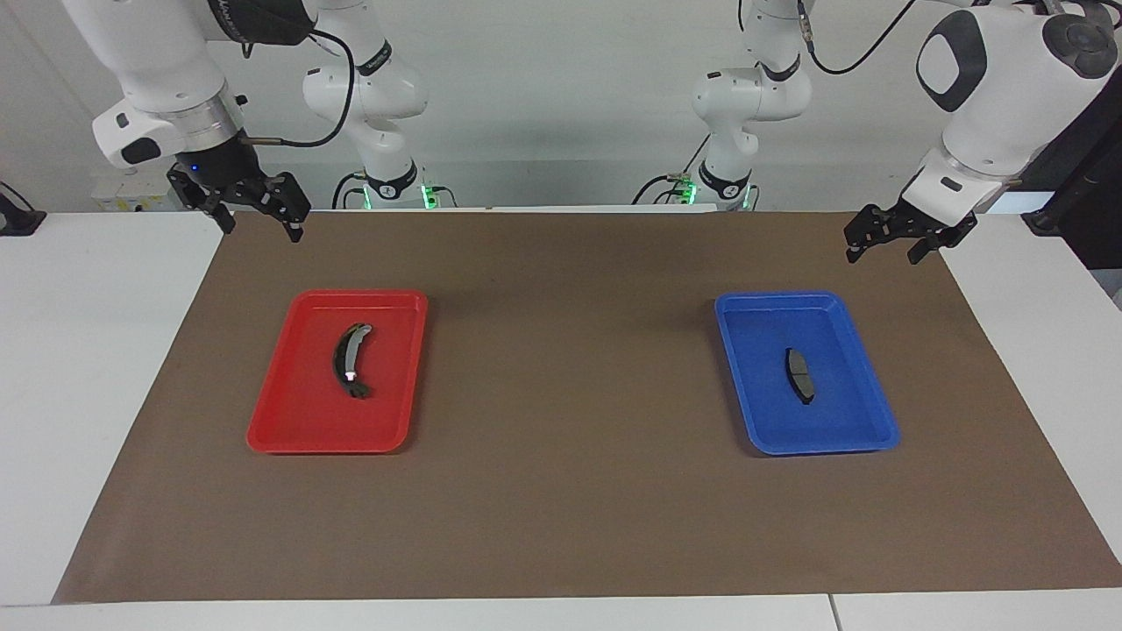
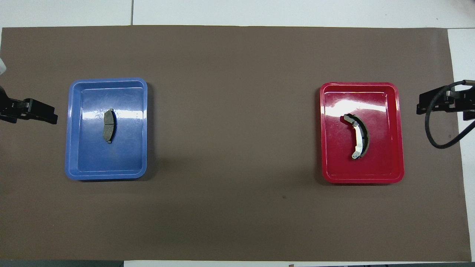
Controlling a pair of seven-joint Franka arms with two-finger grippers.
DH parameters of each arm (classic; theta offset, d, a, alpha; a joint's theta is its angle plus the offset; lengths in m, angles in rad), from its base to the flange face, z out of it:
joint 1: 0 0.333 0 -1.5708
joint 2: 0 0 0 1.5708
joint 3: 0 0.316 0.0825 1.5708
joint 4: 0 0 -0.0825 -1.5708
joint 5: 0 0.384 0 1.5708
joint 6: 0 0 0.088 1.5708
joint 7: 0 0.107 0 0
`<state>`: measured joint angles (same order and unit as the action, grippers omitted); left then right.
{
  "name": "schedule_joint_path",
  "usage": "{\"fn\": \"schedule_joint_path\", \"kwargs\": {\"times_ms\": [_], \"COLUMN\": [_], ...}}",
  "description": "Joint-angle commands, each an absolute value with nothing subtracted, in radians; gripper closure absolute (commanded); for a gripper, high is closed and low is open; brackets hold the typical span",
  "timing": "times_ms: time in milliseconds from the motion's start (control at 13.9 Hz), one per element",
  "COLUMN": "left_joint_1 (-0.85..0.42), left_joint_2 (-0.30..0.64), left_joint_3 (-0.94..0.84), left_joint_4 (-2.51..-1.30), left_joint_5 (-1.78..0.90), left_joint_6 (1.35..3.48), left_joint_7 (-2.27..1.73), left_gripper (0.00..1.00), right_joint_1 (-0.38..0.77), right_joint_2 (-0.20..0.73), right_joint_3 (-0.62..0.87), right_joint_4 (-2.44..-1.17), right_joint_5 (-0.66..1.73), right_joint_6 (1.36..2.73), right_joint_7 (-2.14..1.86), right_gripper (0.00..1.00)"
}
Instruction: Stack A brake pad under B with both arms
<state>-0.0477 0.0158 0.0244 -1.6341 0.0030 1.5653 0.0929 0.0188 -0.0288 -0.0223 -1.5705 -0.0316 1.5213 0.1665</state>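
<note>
Next, my left gripper closes around the middle of the A brake pad [image 2: 109,125] in the blue tray, so that both ends of the A brake pad stay free.
The A brake pad [image 1: 798,375] [image 2: 108,126], short and dark grey, lies in the blue tray [image 1: 771,350] [image 2: 92,159] toward the left arm's end of the table. B [image 1: 351,361] [image 2: 359,136], the long black crescent with a grey band and a bright spot, lies in the red tray [image 1: 298,403] [image 2: 386,155] toward the right arm's end. My left gripper [image 1: 885,250] [image 2: 41,111] is open and empty, raised over the mat's edge beside the blue tray. My right gripper [image 1: 259,221] [image 2: 430,104] is open and empty, raised over the mat's edge beside the red tray.
A brown mat [image 1: 561,394] [image 2: 233,129] covers the table's middle, with white table surface [image 1: 96,350] around it. The two trays stand far apart on the mat. A black cable [image 2: 441,144] loops from the right gripper.
</note>
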Motion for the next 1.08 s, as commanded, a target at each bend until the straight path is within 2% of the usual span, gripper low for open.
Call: {"fn": "schedule_joint_path", "kwargs": {"times_ms": [0, 646, 1006], "left_joint_1": [-0.057, -0.060, -0.060], "left_joint_2": [-0.011, -0.012, -0.040], "left_joint_3": [0.029, 0.021, 0.020], "left_joint_4": [-1.669, -1.674, -1.748], "left_joint_5": [-0.006, -0.006, -0.008], "left_joint_6": [1.588, 1.589, 1.676], "left_joint_7": [0.081, 0.078, 0.077], "left_gripper": [0.01, 0.01, 0.01], "right_joint_1": [0.011, 0.011, 0.011], "right_joint_2": [-0.025, -0.025, -0.026], "right_joint_3": [-0.017, -0.017, -0.017], "right_joint_4": [-1.560, -1.562, -1.563], "right_joint_5": [-0.031, -0.032, -0.031], "right_joint_6": [1.508, 1.508, 1.508], "right_joint_7": [0.141, 0.141, 0.143], "right_gripper": [0.00, 0.00, 0.00]}}
